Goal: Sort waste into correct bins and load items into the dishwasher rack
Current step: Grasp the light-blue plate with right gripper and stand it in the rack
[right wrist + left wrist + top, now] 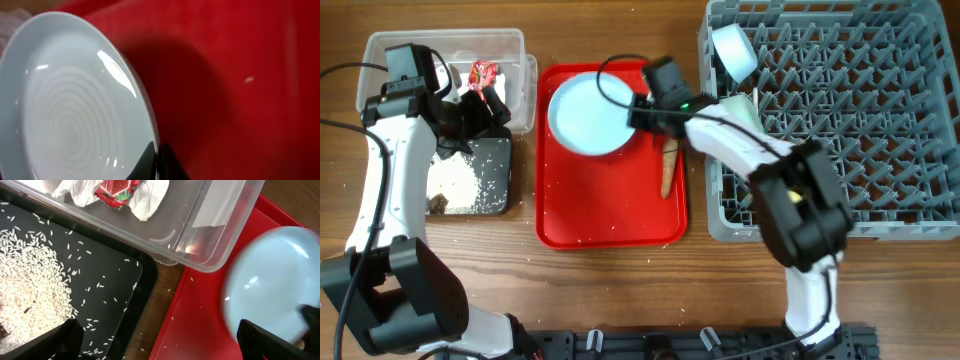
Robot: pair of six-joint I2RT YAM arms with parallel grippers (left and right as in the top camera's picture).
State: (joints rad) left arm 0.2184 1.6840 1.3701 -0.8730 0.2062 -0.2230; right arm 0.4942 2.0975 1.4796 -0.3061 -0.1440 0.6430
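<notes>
The robot's right gripper should set the pale blue plate down in the grey dishwasher rack (781, 70) next to the corner pale bowl. The plate is tilted above the red serving tray.
My right gripper (645, 108) (157, 159) is shut on the right rim of the pale blue plate (588, 115) (75, 110), which is tilted above the red serving tray (610, 215). The brown stick (668, 168) lies on that tray beside the gripper. My left gripper (485, 112) (160, 335) is open and empty, between the clear tub (520, 95) (215, 235) and the black tray (485, 170) (107, 275). The tub holds the red wrapper (483, 73) (117, 190) and white paper (150, 202). Rice crumbs (25, 290) and a dark lump (438, 205) lie in the black tray.
The grey dishwasher rack (840, 120) stands at the right, with a pale bowl (733, 50) upright at its far-left corner. A few rice crumbs (248, 79) dot the red tray (200, 315). The plate also shows in the left wrist view (272, 285).
</notes>
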